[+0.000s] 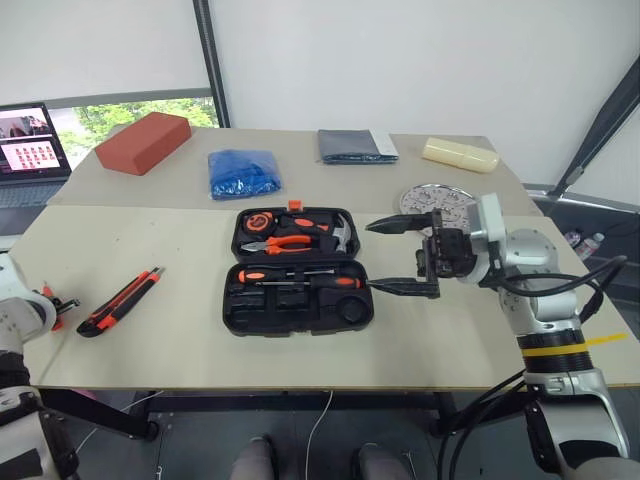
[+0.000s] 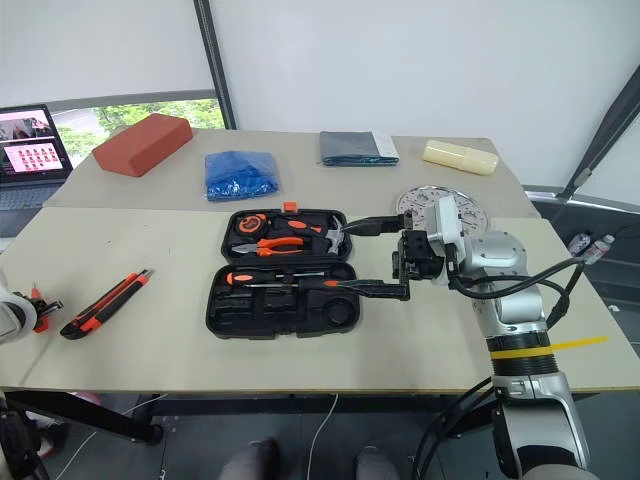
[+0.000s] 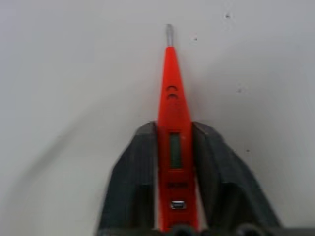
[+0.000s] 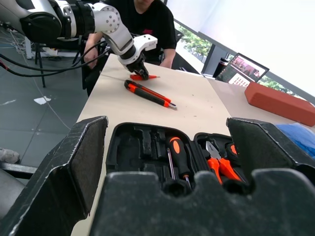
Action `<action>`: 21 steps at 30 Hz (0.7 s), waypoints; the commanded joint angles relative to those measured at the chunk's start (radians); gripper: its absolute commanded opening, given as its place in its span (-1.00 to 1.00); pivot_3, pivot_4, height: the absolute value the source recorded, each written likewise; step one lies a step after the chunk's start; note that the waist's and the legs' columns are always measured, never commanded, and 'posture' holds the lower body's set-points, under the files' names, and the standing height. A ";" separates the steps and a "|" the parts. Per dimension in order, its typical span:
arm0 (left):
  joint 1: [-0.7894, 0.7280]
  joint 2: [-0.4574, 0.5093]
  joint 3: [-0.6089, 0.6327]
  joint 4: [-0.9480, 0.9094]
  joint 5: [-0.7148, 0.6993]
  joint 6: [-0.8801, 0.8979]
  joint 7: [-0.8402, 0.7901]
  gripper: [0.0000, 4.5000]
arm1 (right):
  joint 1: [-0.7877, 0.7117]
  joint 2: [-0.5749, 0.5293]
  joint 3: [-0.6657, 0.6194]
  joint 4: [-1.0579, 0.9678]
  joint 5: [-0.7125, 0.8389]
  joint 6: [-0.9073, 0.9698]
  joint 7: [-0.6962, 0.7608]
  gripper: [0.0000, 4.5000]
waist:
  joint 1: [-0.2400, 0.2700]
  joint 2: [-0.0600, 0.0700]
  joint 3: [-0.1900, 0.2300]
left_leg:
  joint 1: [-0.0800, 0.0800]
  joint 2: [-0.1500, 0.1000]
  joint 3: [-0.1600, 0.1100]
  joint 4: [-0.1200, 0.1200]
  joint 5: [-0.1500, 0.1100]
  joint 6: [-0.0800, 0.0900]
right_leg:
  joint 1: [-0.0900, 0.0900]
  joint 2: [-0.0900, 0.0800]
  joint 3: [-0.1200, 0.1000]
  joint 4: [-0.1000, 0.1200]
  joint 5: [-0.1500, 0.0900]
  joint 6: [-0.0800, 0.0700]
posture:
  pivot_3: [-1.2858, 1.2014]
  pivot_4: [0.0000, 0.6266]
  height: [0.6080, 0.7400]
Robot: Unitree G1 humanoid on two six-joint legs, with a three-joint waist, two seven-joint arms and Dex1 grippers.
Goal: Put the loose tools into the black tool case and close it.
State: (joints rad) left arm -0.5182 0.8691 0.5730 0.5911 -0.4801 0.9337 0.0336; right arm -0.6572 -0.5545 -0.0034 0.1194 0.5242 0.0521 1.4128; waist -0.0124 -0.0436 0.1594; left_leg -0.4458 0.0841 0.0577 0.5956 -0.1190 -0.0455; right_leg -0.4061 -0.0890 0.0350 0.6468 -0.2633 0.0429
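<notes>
The small orange hand tool will leave my left gripper in the case's near half, just nearside of the screwdrivers [image 1: 268,291].
The black tool case [image 1: 300,330] lies open in the middle of the table, with two orange-and-black screwdrivers [image 1: 300,276] in its near half. A long orange-black utility knife [image 1: 120,302] lies loose on the table to the left. Beyond it, at the table's left edge, my left gripper [image 1: 45,300] is shut on a small orange hand tool [image 3: 172,142], whose tip rests low over the tabletop. My right gripper [image 1: 372,257] hangs open at the case's right edge, pointing left, with nothing between its fingers [image 4: 64,172].
Orange pliers [image 1: 285,243], a hammer [image 1: 338,232] and a tape measure [image 1: 258,220] sit in the lid. At the back lie a red block [image 1: 143,142], blue cloth [image 1: 243,172], grey cloth [image 1: 355,146], yellow block [image 1: 460,154], round metal plate [image 1: 440,198] and laptop [image 1: 30,140]. A person [image 4: 147,19] sits past the left end.
</notes>
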 commanded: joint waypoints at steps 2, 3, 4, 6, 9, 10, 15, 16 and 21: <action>0.040 0.015 0.047 -0.089 -0.055 -0.142 -0.261 -0.79 | 0.011 -0.041 -0.044 -0.059 0.025 0.021 -0.011 1.00 | 0.000 0.000 0.000 | 0.000 0.000 0.000 0.000 0.000 0.000 | 0.000 0.000 0.000 0.000 0.000 0.000 | 0.03 -0.52 1.00; 0.055 0.031 0.040 -0.161 -0.098 -0.138 -0.371 -0.79 | 0.022 -0.056 -0.057 -0.071 0.031 0.034 -0.019 1.00 | 0.001 -0.001 0.001 | 0.000 0.000 0.000 0.000 0.000 0.000 | 0.000 0.000 0.000 0.000 0.000 0.000 | 0.03 -0.52 1.00; 0.075 0.043 0.017 -0.232 -0.121 -0.171 -0.486 -0.79 | 0.033 -0.071 -0.069 -0.079 0.034 0.045 -0.028 1.00 | 0.005 -0.004 0.002 | -0.001 0.001 0.000 0.000 0.000 -0.001 | -0.001 0.000 -0.001 0.000 0.000 0.000 | 0.03 -0.52 1.00; 0.132 0.071 -0.097 -0.400 -0.127 -0.284 -0.760 -0.79 | 0.067 -0.105 -0.097 -0.086 0.034 0.061 -0.047 1.00 | 0.014 -0.007 0.001 | -0.005 0.001 0.000 -0.001 0.001 -0.003 | -0.003 0.000 -0.003 -0.001 0.000 -0.001 | 0.03 -0.52 1.00; 0.175 0.091 -0.245 -0.540 -0.085 -0.482 -1.050 -0.79 | 0.113 -0.146 -0.117 -0.085 0.013 0.064 -0.061 1.00 | 0.026 -0.006 0.001 | -0.009 0.000 0.001 -0.001 0.001 -0.003 | -0.010 -0.004 -0.004 -0.004 0.001 -0.001 | 0.03 -0.52 1.00; 0.163 0.108 -0.332 -0.561 -0.034 -0.546 -1.130 -0.79 | 0.132 -0.162 -0.119 -0.082 -0.001 0.062 -0.063 1.00 | 0.026 -0.005 0.000 | -0.010 0.000 0.002 -0.001 0.001 -0.003 | -0.011 -0.004 -0.004 -0.005 0.001 -0.002 | 0.03 -0.52 1.00; -0.023 0.057 -0.641 -0.514 0.174 -0.706 -1.287 -0.79 | 0.190 -0.212 -0.098 -0.076 -0.068 0.060 -0.099 1.00 | 0.025 -0.002 0.000 | -0.013 0.000 0.004 0.000 0.002 -0.002 | -0.012 -0.002 0.000 -0.002 0.002 -0.001 | 0.03 -0.52 1.00; -0.067 0.035 -0.684 -0.496 0.208 -0.685 -1.280 -0.79 | 0.194 -0.210 -0.094 -0.082 -0.076 0.068 -0.115 1.00 | 0.021 -0.002 0.000 | -0.014 0.001 0.003 0.002 0.004 0.001 | -0.013 -0.001 0.001 -0.001 0.002 -0.001 | 0.03 -0.52 1.00; -0.250 -0.066 -0.887 -0.387 0.410 -0.719 -1.290 -0.79 | 0.203 -0.192 -0.061 -0.130 -0.092 0.122 -0.172 1.00 | 0.016 -0.002 0.001 | -0.015 0.001 0.001 0.007 0.008 0.009 | -0.013 0.003 0.006 0.002 0.002 0.002 | 0.03 -0.52 1.00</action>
State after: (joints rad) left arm -0.7283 0.8223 -0.2717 0.1880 -0.1272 0.2518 -1.2543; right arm -0.4474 -0.7512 -0.0624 0.0363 0.4301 0.1632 1.2572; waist 0.0034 -0.0454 0.1602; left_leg -0.4611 0.0850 0.0591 0.6026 -0.1106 -0.0361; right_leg -0.4191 -0.0857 0.0407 0.6482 -0.2611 0.0460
